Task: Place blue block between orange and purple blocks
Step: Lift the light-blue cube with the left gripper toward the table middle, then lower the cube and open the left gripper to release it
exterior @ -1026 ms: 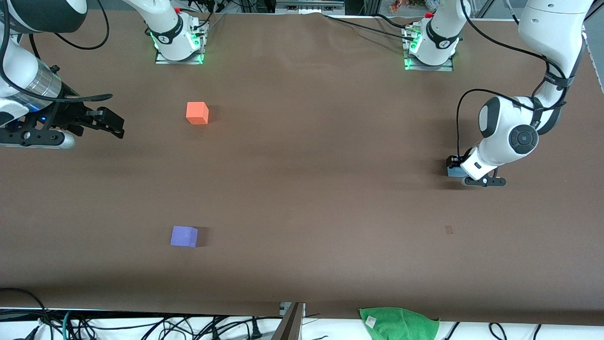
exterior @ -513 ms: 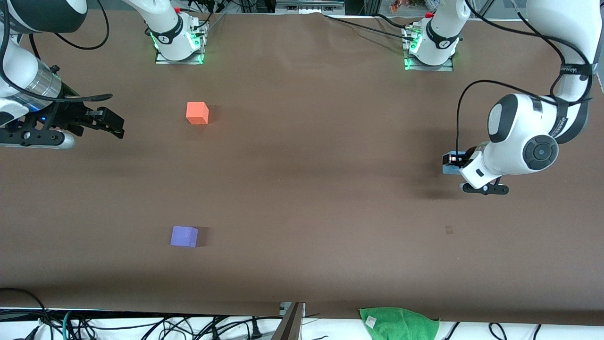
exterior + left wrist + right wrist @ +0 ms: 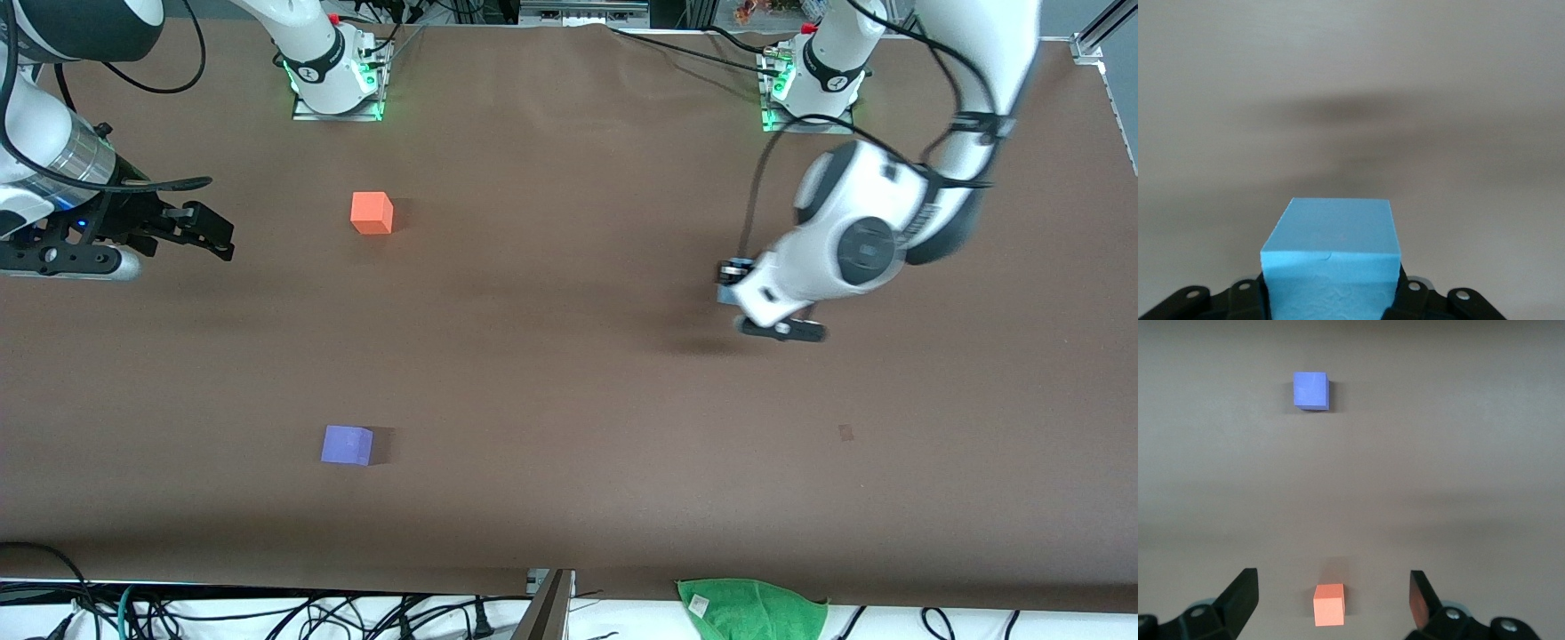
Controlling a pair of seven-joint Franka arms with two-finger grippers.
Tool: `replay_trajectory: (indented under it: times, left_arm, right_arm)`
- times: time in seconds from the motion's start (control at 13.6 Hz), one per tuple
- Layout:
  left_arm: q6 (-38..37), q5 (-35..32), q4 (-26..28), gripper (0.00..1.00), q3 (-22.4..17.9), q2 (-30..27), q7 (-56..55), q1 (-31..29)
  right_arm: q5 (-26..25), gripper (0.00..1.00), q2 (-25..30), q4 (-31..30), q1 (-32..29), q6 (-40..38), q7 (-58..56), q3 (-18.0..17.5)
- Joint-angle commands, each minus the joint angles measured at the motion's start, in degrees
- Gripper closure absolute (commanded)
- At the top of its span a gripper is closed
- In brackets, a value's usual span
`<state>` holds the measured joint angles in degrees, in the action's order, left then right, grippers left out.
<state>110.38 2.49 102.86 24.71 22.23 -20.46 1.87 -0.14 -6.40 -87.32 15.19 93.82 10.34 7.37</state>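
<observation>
Next, I release the blue block with my left gripper on the bare part of the table midway (image 3: 589,282) between both arms. The blue block is held above the table now.
My left gripper (image 3: 731,293) is shut on the sky-blue block (image 3: 727,283) and holds it above the bare table, toward the left arm's end. In the left wrist view the blue block (image 3: 1331,257) fills the space between the jaws of the left gripper (image 3: 1331,300). The orange block (image 3: 372,213) sits on the table toward the right arm's end. The purple block (image 3: 347,444) sits nearer the front camera than the orange one. My right gripper (image 3: 218,238) is open and empty, waiting beside the orange block (image 3: 1329,605). The right wrist view also shows the purple block (image 3: 1311,390).
A green cloth (image 3: 751,609) lies at the table's front edge. Cables run along that edge. A small dark mark (image 3: 845,433) is on the brown table cover (image 3: 569,373).
My left gripper has lifted the blue block off the table and carried it toward the right arm's end. The right arm has not moved.
</observation>
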Motion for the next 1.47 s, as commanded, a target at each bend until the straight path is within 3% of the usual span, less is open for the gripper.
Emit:
replay_trajectory:
  times: [0.0,0.29,0.59,0.81,0.88,0.95,1.03,1.25,1.39]
  left_arm:
    - [1.93,0.76,-6.43,0.80,-0.71,6.14,-5.79,8.38]
    - [7.38,-4.13,-11.54,0.78,-1.41,14.50,-16.62,18.24]
    - [13.01,-13.72,-11.46,0.78,-1.68,19.51,-23.29,22.82]
    - [16.42,-16.03,-11.37,0.74,-1.68,21.54,-30.24,24.06]
    - [17.31,-16.03,-11.28,0.69,-1.68,22.33,-31.65,24.24]
    - [17.32,-16.03,-11.37,0.46,-1.68,22.86,-34.10,24.67]
    - [17.32,-16.12,-11.37,0.00,-1.68,22.86,-35.86,24.68]
    - [16.01,-16.12,-11.54,0.00,-1.50,20.15,-35.70,23.89]
    - [10.24,-16.12,-11.72,0.00,-1.15,15.68,-35.00,23.89]
  right_arm:
    - [1.02,0.00,0.34,-0.13,-0.16,0.05,-0.67,0.10]
    - [1.02,0.00,0.42,-0.13,-0.16,0.05,-0.67,0.10]
    - [1.02,0.00,0.34,-0.13,-0.16,0.14,-0.67,0.10]
    - [1.02,0.00,0.34,-0.13,-0.25,0.14,-0.67,0.10]
    - [1.02,0.00,0.34,-0.13,-0.25,0.14,-0.67,0.10]
    - [1.02,0.00,0.34,-0.13,-0.25,0.05,-0.75,0.10]
    - [1.02,0.00,0.34,-0.13,-0.25,0.14,-0.76,0.10]
    - [1.02,0.00,0.34,-0.13,-0.25,0.14,-0.76,0.10]
    - [1.02,0.00,0.34,-0.13,-0.25,0.14,-0.67,0.10]
